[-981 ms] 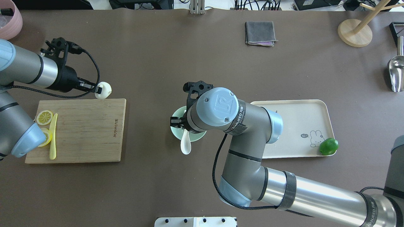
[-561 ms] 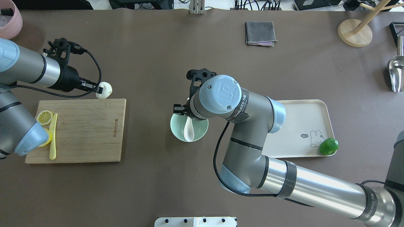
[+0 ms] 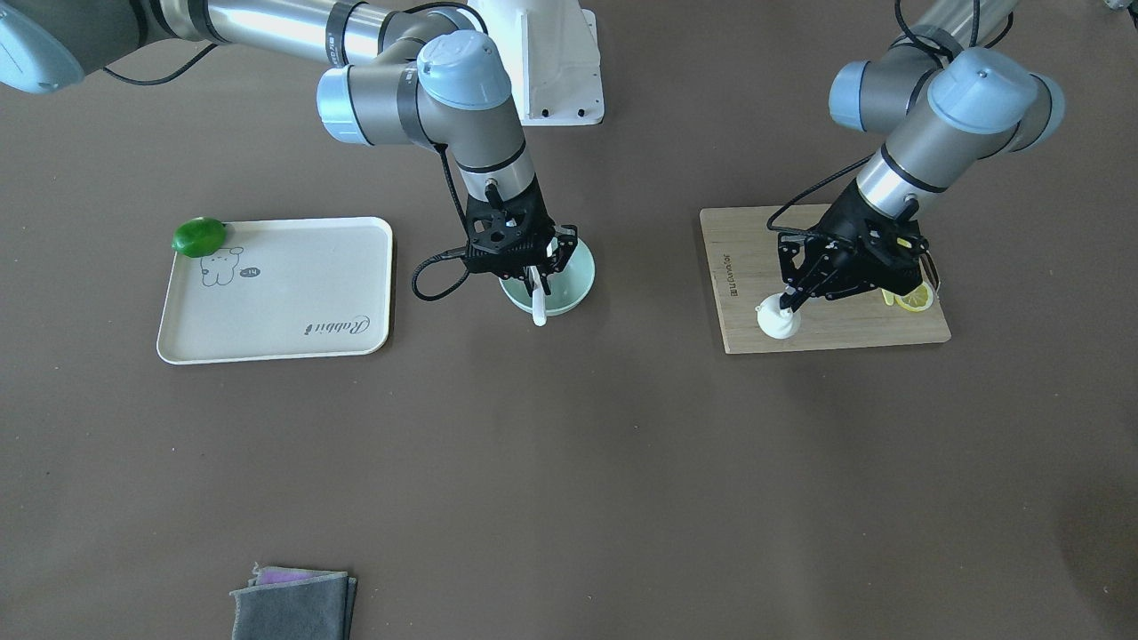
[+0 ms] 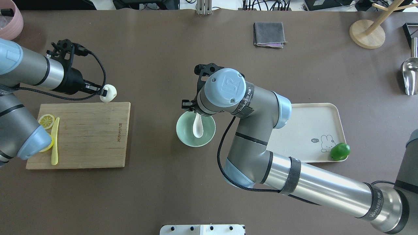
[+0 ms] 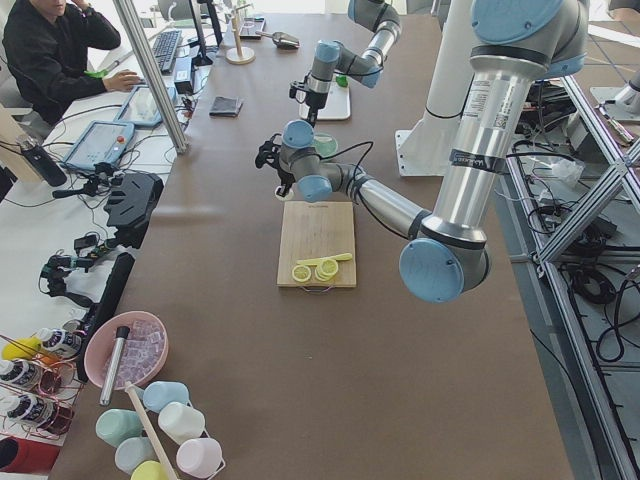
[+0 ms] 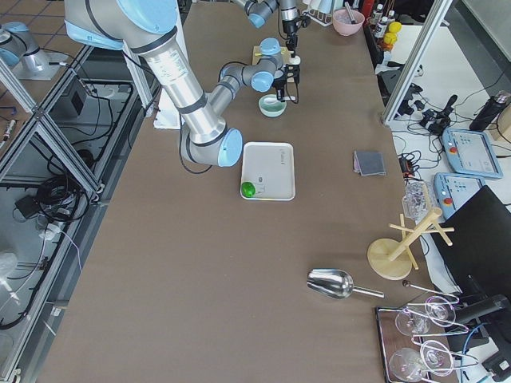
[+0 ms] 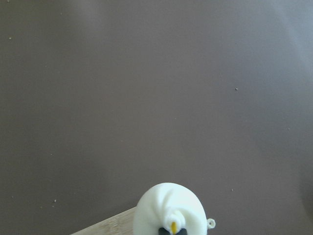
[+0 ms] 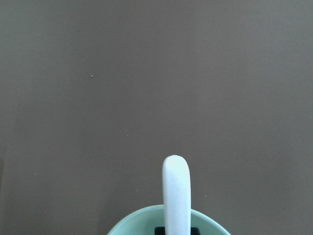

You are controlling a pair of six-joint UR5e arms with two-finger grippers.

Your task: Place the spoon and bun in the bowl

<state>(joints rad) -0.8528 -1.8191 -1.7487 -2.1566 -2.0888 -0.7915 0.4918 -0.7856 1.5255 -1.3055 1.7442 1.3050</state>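
My left gripper will let go of the white bun onto the scoop of the white spoon, which is inside the mint-green bowl [image 3: 550,260].
The white bun [image 4: 109,93] is gripped by my left gripper [image 4: 104,92], which is shut on it and holds it just past the far edge of the wooden cutting board [image 4: 88,133]. The bun fills the bottom of the left wrist view [image 7: 170,210]. The mint-green bowl [image 4: 184,133] stands at mid table. The white spoon [image 4: 198,128] has its scoop inside the bowl, and its handle [image 8: 176,191] reaches over the far rim. My right gripper [image 4: 195,112] is over the bowl's far rim, shut on the spoon's handle [image 3: 538,307].
Lemon slices [image 4: 45,121] and a yellow knife [image 4: 55,140] lie on the board's left end. A cream tray [image 4: 310,130] with a green lime [image 4: 340,151] lies right of the bowl. A grey cloth [image 4: 269,34], a wooden stand [image 4: 367,32] and a metal scoop [image 4: 409,75] are far right.
My right gripper has carried the spoon away from the robot, from hanging over the bowl's near rim to lying with its scoop inside the bowl. My left gripper has shifted slightly right with the bun.
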